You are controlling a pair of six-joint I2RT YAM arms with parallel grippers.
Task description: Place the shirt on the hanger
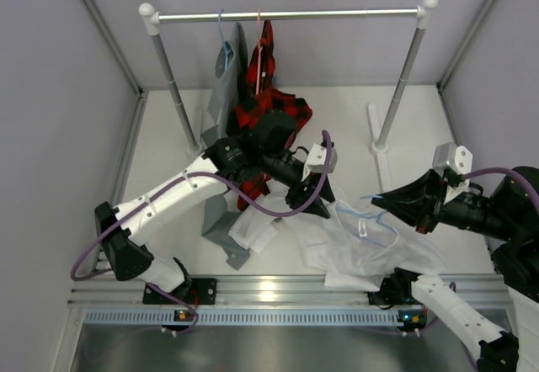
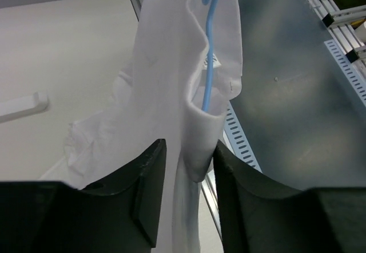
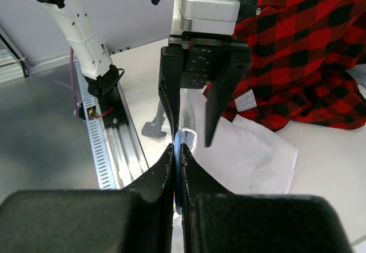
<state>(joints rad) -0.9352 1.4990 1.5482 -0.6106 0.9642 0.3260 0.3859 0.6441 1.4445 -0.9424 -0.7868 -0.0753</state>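
My right gripper is holding only the hanger's wire near its hook, so while my left gripper pins one shoulder of the shirt, my right gripper needs to grasp the shirt's other shoulder point(image 1: 395, 241).
The white shirt point(image 1: 362, 250) lies crumpled on the table in front of the right arm, with part of it lifted. The light blue wire hanger point(image 1: 376, 220) runs into the shirt's neck opening. My right gripper point(image 1: 389, 201) is shut on the hanger's wire point(image 3: 179, 141), holding it above the table. My left gripper point(image 1: 318, 206) stands just left of it, jaws apart. In the left wrist view a hanging fold of the shirt point(image 2: 197, 150) sits between the left fingers point(image 2: 150, 184), touching the right-hand one, and the hanger point(image 2: 209, 64) shows inside the fabric above.
A clothes rack point(image 1: 286, 16) stands at the back with a red-and-black plaid shirt point(image 1: 269, 107) on a red hanger point(image 1: 259, 39) and a grey shirt point(image 1: 226, 86) on a blue hanger. Their hems trail onto the table behind the left arm. An aluminium rail point(image 1: 269, 288) runs along the near edge.
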